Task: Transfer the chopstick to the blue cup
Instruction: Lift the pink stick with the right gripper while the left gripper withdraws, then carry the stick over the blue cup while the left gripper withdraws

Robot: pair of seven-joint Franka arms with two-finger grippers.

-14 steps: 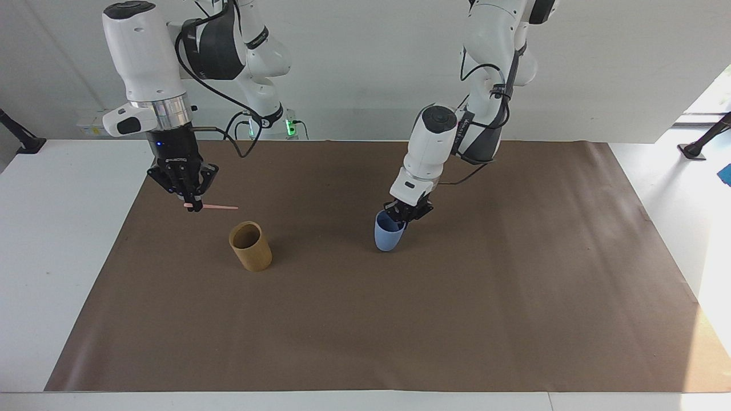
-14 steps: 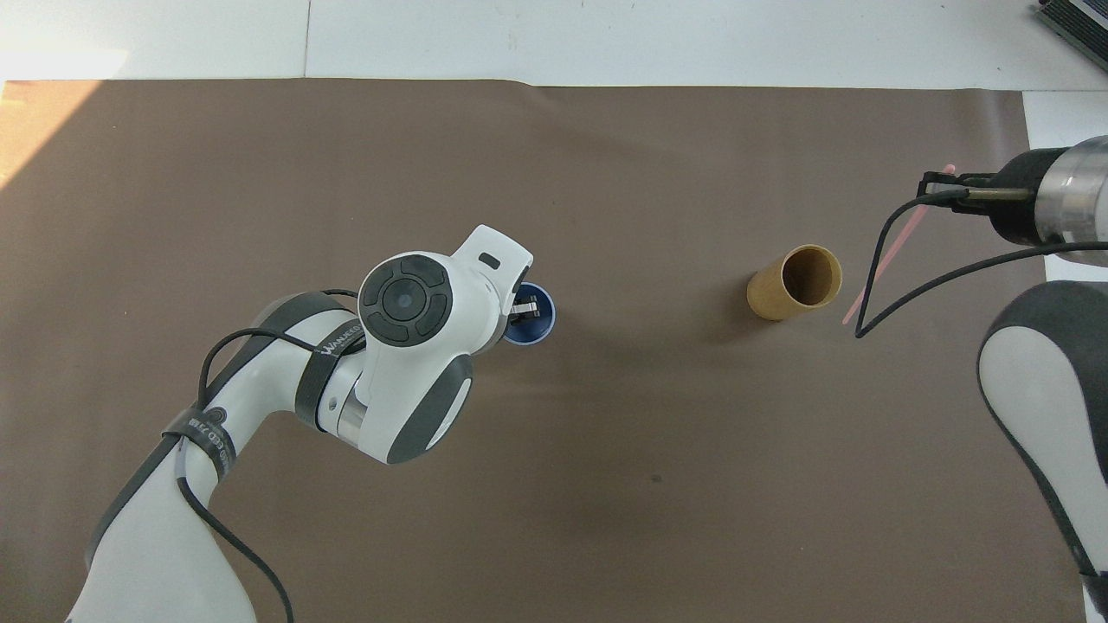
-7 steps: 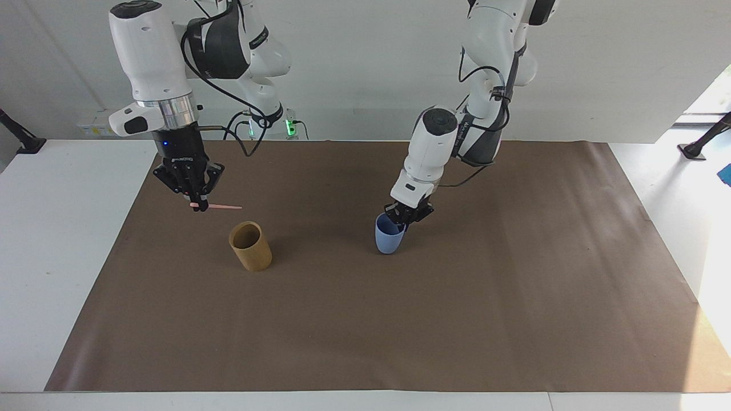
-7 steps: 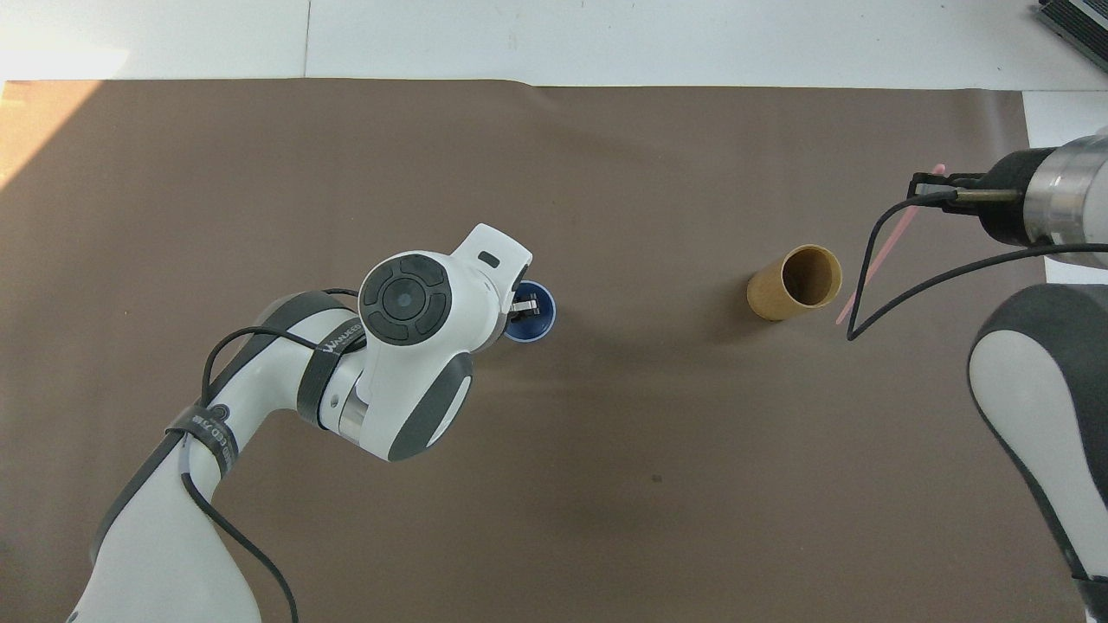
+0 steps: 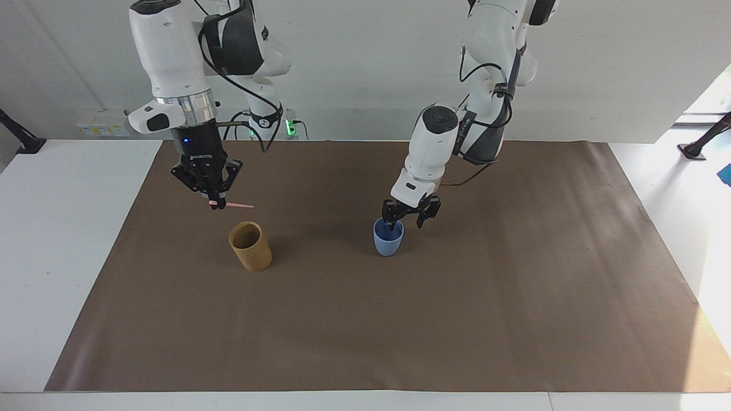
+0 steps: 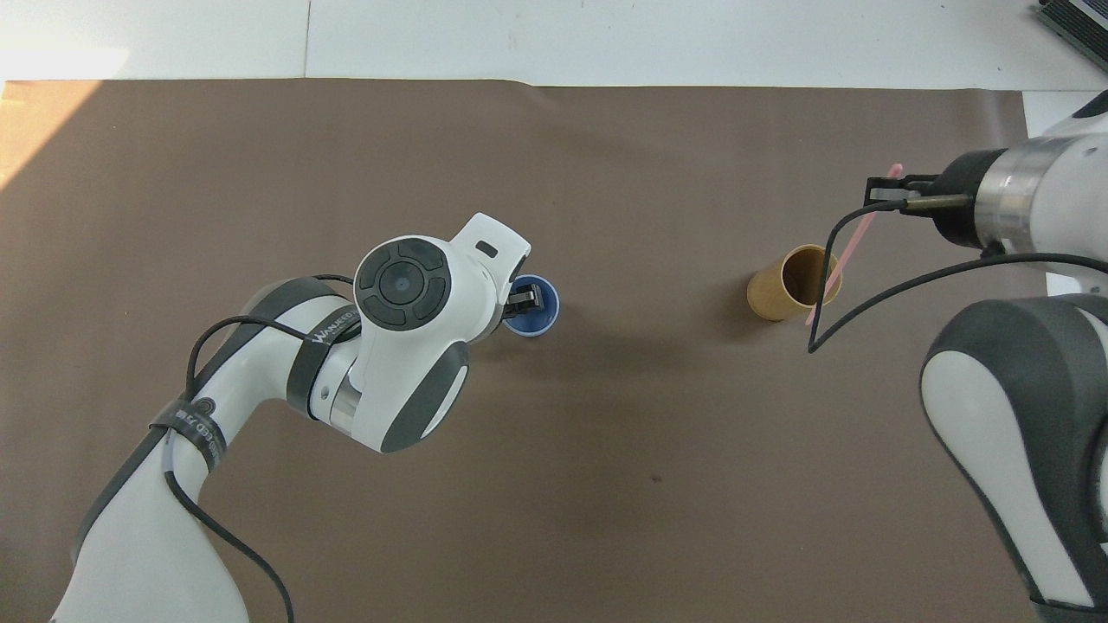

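My right gripper is going to release the pink chopstick inside the blue cup (image 6: 526, 320), so that it will stay upright, leaning against the blue cup's rim. The chopstick is now slanted in the air.
The light-blue cup (image 5: 388, 240) (image 6: 534, 320) stands upright on the brown mat near the table's middle. My left gripper (image 5: 406, 222) hangs open right over it, one finger dipping inside the rim and the other outside it, toward the left arm's end. In the overhead view the left wrist hides most of that gripper. The pale pink chopstick (image 5: 235, 204) (image 6: 844, 251) is up in the air, lying nearly level. My right gripper (image 5: 213, 202) (image 6: 883, 192) is shut on one end of it, over the mat beside the tan cup.
A tan-brown cylindrical cup (image 5: 250, 246) (image 6: 796, 282) stands on the mat toward the right arm's end. The brown mat (image 5: 400, 331) covers most of the white table. A black cable loops down from the right wrist near the chopstick.
The left gripper has opened and let go of the blue cup. The right arm has carried the chopstick toward the tan cup.
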